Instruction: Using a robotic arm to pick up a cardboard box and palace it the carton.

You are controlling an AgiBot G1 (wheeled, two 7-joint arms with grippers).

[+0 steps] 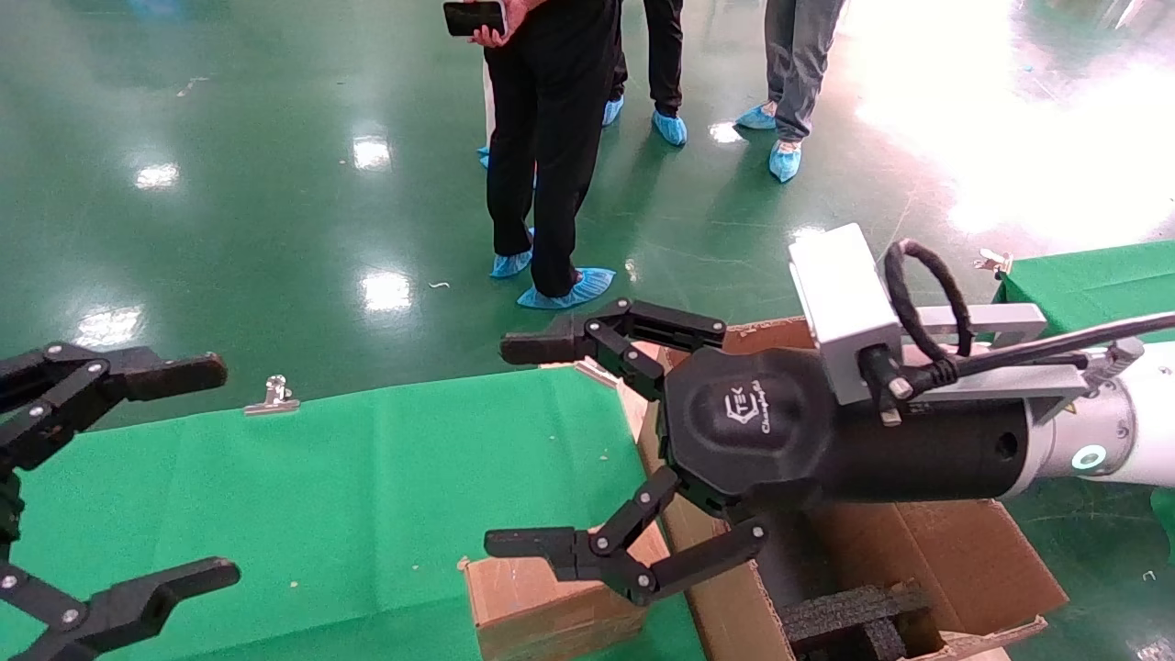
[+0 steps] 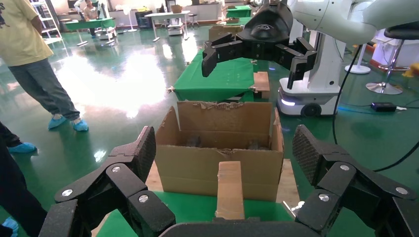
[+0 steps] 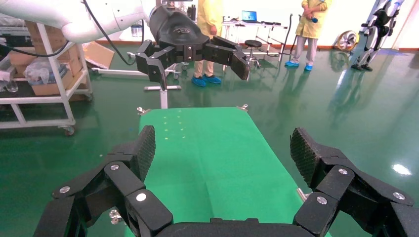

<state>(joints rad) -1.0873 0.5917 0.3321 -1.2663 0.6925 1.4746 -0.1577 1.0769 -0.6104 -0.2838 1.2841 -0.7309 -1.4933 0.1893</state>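
Note:
My right gripper is to go down to the small cardboard box next and close on the box's end (image 1: 625, 621) beside the carton.
The small brown cardboard box (image 1: 551, 606) stands on edge at the green table's near right corner, close against the carton (image 1: 955, 551). The large carton sits right of the table with ragged flaps and black foam blocks (image 1: 854, 615) inside. My right gripper (image 1: 500, 445), on the white arm, hovers open above the box with nothing between its fingers. My left gripper (image 1: 225, 470) hangs open and empty over the table's left end. In the left wrist view, the box (image 2: 230, 190) stands before the carton (image 2: 222, 163). The right wrist view shows only table cloth (image 3: 212, 148) between the open right gripper (image 3: 222, 153).
Several people in blue shoe covers (image 1: 551, 184) stand on the green floor beyond the table. Metal clips (image 1: 273, 397) hold the cloth at the far edge. A second green table (image 1: 1092, 285) lies at the far right. A white shelf cart (image 3: 39, 74) stands off to one side.

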